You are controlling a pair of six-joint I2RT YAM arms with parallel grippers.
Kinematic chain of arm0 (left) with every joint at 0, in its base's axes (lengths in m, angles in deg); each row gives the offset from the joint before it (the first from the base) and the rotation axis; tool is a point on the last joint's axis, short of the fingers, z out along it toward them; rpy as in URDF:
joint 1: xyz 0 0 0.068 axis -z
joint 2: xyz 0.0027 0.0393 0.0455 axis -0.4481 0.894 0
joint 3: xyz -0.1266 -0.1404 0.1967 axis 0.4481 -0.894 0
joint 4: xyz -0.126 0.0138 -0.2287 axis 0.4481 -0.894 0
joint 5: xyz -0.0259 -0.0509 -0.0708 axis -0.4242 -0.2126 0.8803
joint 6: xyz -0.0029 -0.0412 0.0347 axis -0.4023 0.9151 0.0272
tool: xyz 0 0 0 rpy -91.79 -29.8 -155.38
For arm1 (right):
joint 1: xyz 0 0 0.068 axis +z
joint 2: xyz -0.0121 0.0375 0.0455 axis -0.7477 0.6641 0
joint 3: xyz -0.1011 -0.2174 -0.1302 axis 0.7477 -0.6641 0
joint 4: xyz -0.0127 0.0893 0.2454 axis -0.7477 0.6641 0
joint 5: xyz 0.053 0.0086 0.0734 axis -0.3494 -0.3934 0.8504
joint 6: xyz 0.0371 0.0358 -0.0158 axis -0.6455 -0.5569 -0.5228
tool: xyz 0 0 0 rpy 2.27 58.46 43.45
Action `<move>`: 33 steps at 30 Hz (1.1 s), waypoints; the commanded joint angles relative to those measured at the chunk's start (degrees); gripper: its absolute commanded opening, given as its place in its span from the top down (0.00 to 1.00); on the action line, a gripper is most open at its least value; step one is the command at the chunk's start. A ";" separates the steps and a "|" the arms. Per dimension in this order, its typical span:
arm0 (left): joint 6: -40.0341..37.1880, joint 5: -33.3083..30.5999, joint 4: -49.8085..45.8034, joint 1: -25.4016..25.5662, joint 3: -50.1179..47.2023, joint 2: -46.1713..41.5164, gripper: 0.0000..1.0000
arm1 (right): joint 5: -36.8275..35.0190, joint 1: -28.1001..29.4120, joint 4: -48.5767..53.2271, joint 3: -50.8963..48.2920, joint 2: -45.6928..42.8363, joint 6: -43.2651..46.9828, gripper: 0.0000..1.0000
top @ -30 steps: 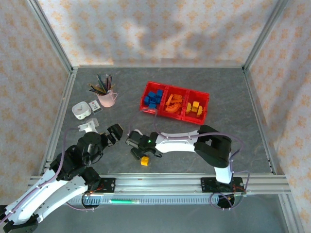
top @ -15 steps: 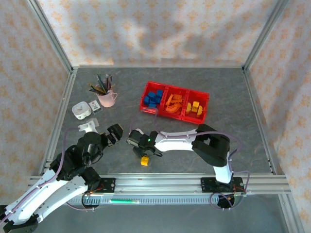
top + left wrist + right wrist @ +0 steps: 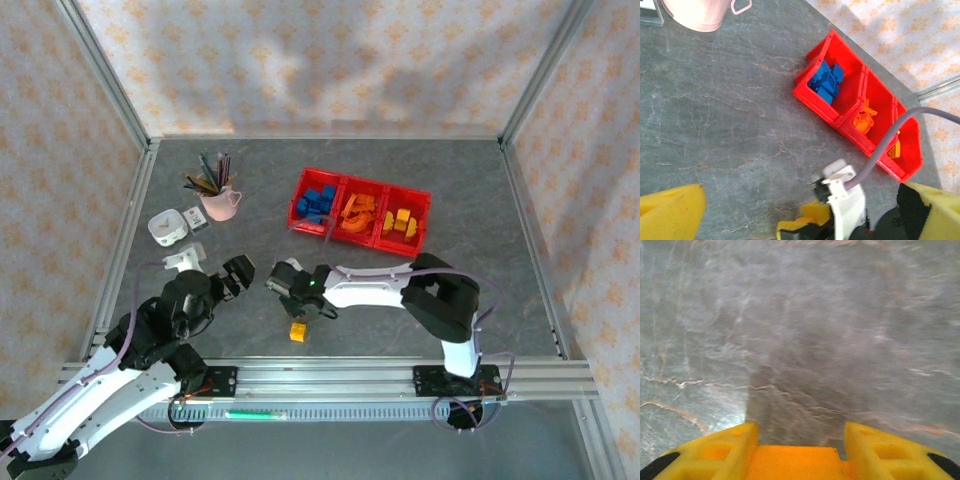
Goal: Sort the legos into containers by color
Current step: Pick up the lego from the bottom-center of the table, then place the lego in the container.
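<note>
Next, my right gripper drops the yellow lego in the red container (image 3: 397,237), just in front of the stacked yellow legos.
The three joined red containers (image 3: 350,237) hold sorted legos: blue (image 3: 316,203), orange (image 3: 358,212) and yellow (image 3: 402,222). One yellow lego (image 3: 298,331) sits near the table's front, at the tip of my right gripper (image 3: 299,318). In the right wrist view an orange-yellow slab, the lego (image 3: 795,462), spans the gap between my two yellow fingers (image 3: 725,452), which are drawn in on it. My left gripper (image 3: 238,272) hangs open just left of it, holding nothing. The left wrist view shows the containers (image 3: 816,102) and the right arm's white wrist (image 3: 842,200).
A pink cup of pens (image 3: 220,203), a white dish (image 3: 166,226) and a small box (image 3: 197,225) stand at the back left. Metal frame rails (image 3: 330,375) run along the near edge, and patterned walls enclose the grey table.
My right gripper has slid slightly right and back, from beside the yellow lego to just behind it. The lego has stayed in place. The left arm has not moved.
</note>
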State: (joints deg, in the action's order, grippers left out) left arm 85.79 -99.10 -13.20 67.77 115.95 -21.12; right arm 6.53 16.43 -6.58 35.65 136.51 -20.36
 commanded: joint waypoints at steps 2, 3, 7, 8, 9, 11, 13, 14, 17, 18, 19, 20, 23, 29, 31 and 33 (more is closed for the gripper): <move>-2.83 2.22 5.09 -0.43 1.15 2.84 0.01 | -1.55 -4.02 -0.30 -2.68 -8.12 -3.01 0.68; -3.36 2.85 6.34 -0.37 1.34 3.91 0.01 | -1.23 -5.44 -0.56 -3.45 -9.55 -3.37 0.68; -5.42 6.42 11.73 -0.37 1.85 8.46 0.01 | -1.44 -12.86 0.05 -5.78 -14.24 -4.95 0.68; -5.99 7.29 13.23 -0.37 1.95 9.69 0.01 | -2.08 -15.08 0.48 -6.13 -15.42 -5.33 0.68; -6.60 8.07 14.67 -0.37 2.14 10.99 0.01 | -2.52 -17.09 0.88 -6.37 -16.49 -5.36 0.68; -7.81 9.46 17.08 -0.38 2.64 13.47 0.01 | -3.27 -21.65 1.76 -6.37 -18.18 -5.29 0.68; -9.30 11.09 19.46 -0.36 3.39 16.33 0.01 | -4.81 -25.64 2.13 -6.16 -19.25 -4.76 0.68; -10.03 11.77 20.46 -0.38 4.02 18.05 0.01 | -5.72 -28.25 2.56 -5.82 -19.26 -4.63 0.68; -11.72 13.82 23.74 -0.33 5.44 22.56 0.01 | -7.41 -35.02 2.42 -4.90 -18.92 -4.39 0.69; -12.02 14.45 24.96 -0.37 5.69 23.84 0.01 | -8.04 -37.13 2.05 -4.66 -18.55 -4.27 0.69; -12.37 15.02 26.01 -0.41 5.95 24.85 0.01 | -8.50 -38.71 1.61 -4.34 -18.16 -4.07 0.69; -12.87 15.51 27.29 -0.42 6.23 25.99 0.01 | -8.81 -40.44 1.12 -3.98 -17.57 -3.95 0.68; -13.70 15.81 29.44 -0.37 7.16 28.91 0.01 | -7.43 -44.17 -0.98 -2.77 -15.26 -3.08 0.68; -14.41 16.71 31.56 -0.42 8.70 32.75 0.01 | -9.41 -46.13 -2.56 1.48 -9.19 -1.59 0.64; -14.56 16.69 31.94 -0.45 8.56 33.02 0.01 | -8.57 -46.25 -2.90 2.45 -7.95 -0.72 0.59; -14.64 16.38 31.86 -0.45 8.55 32.99 0.01 | -7.61 -46.27 -3.18 2.80 -7.85 -0.17 0.53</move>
State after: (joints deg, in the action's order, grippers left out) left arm 72.39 -83.06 16.33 67.75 122.90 11.84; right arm 0.11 -29.49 -8.70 36.30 128.36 -22.09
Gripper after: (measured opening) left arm 0.992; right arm 0.461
